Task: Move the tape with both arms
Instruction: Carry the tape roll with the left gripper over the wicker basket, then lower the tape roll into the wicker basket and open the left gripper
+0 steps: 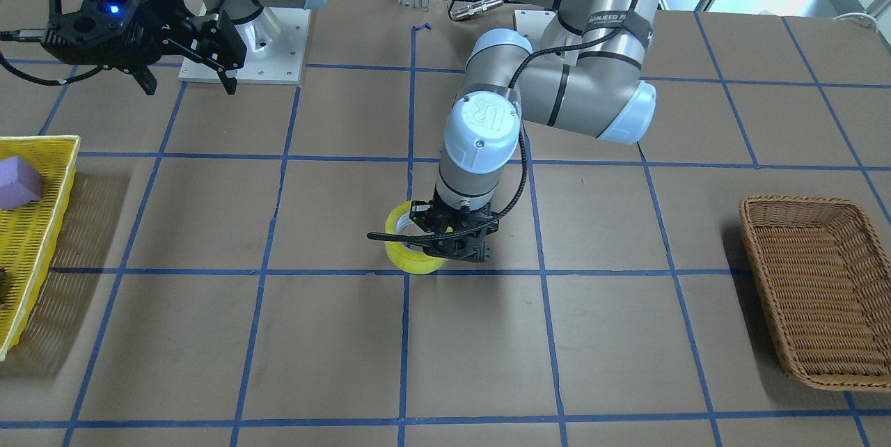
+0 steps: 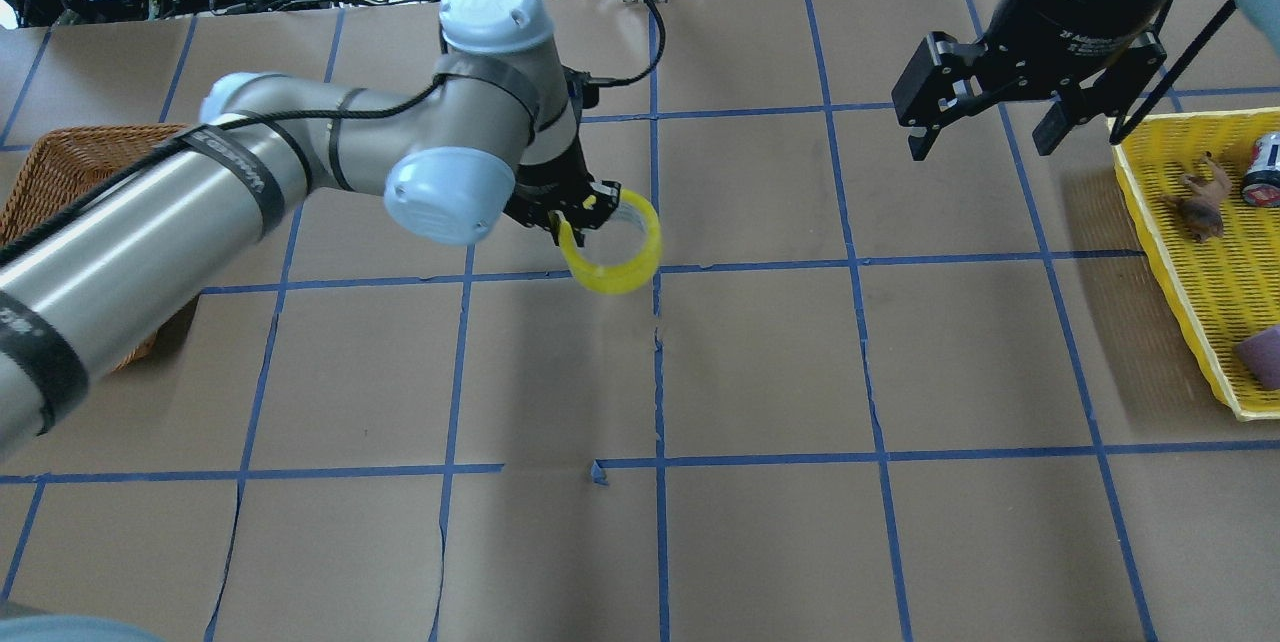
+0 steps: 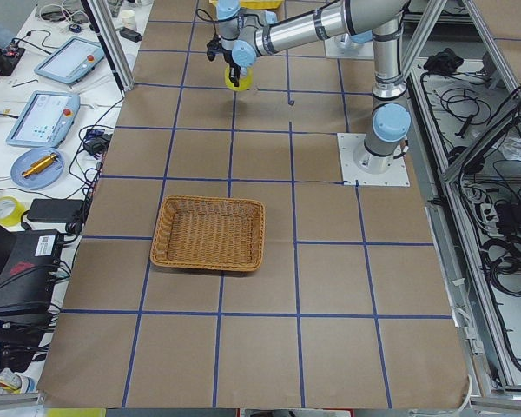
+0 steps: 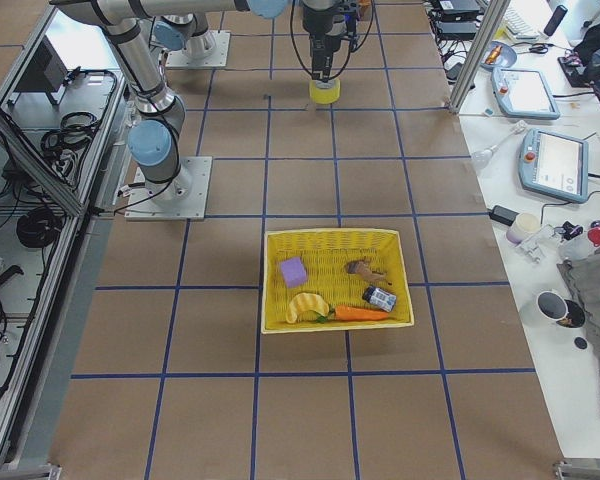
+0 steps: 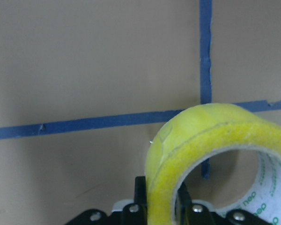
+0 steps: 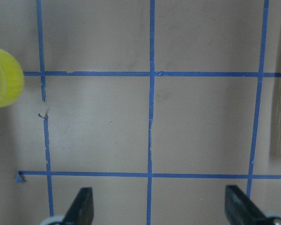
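Note:
The robot's left gripper needs to let go of the yellow tape roll, now hanging low over the table's middle, in the wicker basket (image 1: pixel 808 291), close to the side of the basket that faces the middle of the table.
The yellow tape roll (image 1: pixel 411 252) with a white core hangs low over the middle of the table near a blue grid crossing. My left gripper (image 1: pixel 451 241) is shut on the roll's wall, one finger inside the ring and one outside, as the left wrist view shows on the tape (image 5: pixel 210 140). In the overhead view the tape (image 2: pixel 612 247) sticks out from the left gripper (image 2: pixel 568 217). My right gripper (image 2: pixel 980 144) is open and empty, raised near the yellow tray, well away from the tape. It also shows in the front view (image 1: pixel 189 88). The right wrist view catches the tape (image 6: pixel 2 79) at its left edge.
A wicker basket (image 1: pixel 800 202) sits at the table's end on my left side, also seen from overhead (image 2: pixel 70 157). A yellow mesh tray (image 2: pixel 1230 282) on my right side holds a purple block (image 1: pixel 17 182) and small toys. Blue tape lines grid the brown table.

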You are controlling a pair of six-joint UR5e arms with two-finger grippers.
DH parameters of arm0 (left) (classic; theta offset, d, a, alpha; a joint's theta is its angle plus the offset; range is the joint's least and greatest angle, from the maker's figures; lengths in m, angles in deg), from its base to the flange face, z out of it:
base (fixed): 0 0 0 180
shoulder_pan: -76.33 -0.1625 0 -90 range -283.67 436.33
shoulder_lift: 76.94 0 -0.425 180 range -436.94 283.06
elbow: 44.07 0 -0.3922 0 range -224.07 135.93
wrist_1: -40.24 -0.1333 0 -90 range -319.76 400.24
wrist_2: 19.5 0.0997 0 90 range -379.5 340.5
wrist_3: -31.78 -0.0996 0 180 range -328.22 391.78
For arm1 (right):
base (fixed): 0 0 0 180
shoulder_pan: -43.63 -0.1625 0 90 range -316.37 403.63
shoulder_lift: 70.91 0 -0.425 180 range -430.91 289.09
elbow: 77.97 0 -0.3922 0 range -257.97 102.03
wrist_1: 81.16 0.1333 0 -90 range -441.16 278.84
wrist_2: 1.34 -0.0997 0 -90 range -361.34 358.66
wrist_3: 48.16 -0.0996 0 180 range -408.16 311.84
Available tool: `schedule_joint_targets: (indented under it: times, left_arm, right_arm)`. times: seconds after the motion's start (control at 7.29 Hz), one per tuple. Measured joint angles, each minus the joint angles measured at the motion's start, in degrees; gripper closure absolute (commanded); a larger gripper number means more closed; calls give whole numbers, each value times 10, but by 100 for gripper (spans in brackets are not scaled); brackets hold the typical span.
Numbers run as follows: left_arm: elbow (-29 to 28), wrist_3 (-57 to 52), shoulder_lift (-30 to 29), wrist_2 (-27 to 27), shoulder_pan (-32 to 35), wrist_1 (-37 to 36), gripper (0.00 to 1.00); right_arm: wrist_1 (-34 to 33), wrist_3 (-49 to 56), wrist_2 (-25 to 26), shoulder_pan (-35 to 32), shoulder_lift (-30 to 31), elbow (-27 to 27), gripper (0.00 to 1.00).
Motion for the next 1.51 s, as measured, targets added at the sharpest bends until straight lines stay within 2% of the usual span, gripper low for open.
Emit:
schedule_joint_targets:
  times: [0.27, 0.69, 1.1, 1.51]
  left_arm:
    - [-29, -122, 31, 29, -97, 68, 100]
    - [-57, -384, 26, 36, -296, 81, 100]
    - [-125, -626, -45, 35, -449, 57, 100]
    - [-170, -748, -140, 27, -516, 1, 100]
  right_arm:
    - [0, -2, -7, -5, 0, 1, 0]
    - [0, -1, -4, -7, 0, 2, 0]
    - [0, 0, -1, -7, -1, 4, 0]
    - [0, 0, 0, -8, -2, 4, 0]
